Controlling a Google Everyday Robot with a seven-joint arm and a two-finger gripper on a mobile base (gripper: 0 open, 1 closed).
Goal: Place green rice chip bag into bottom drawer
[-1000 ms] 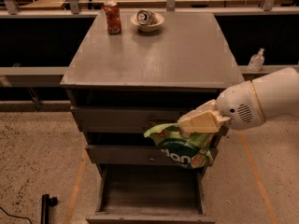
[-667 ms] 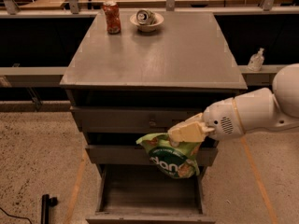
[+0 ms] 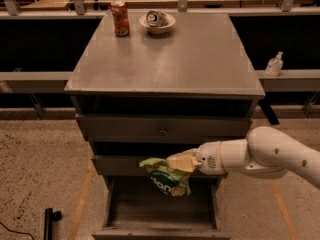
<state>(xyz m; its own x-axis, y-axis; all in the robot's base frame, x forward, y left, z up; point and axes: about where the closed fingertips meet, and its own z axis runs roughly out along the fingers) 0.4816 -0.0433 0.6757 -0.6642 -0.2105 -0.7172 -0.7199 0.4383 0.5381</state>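
My gripper needs to let go of the green rice chip bag near the middle of the open bottom drawer (image 3: 176, 213), toward its front edge. The bag now hangs in front of the middle drawer.
The green rice chip bag (image 3: 167, 179) hangs from my gripper (image 3: 176, 163), which is shut on the bag's top edge. The white arm reaches in from the right. The bag hangs in front of the middle drawer, just above the open bottom drawer (image 3: 161, 210), a deep grey box pulled out at the cabinet's foot. The bag's lower end dips to about the level of the drawer's opening.
The grey cabinet top (image 3: 165, 59) carries a red soda can (image 3: 119, 18) and a white bowl (image 3: 157, 21) at the back. A knobbed drawer (image 3: 163, 131) sits above. A sanitiser bottle (image 3: 274, 64) stands on the ledge at right. A black object (image 3: 49, 222) lies on the floor at left.
My gripper has moved left and down with the bag, from the cabinet's right side to over the middle of the open bottom drawer.
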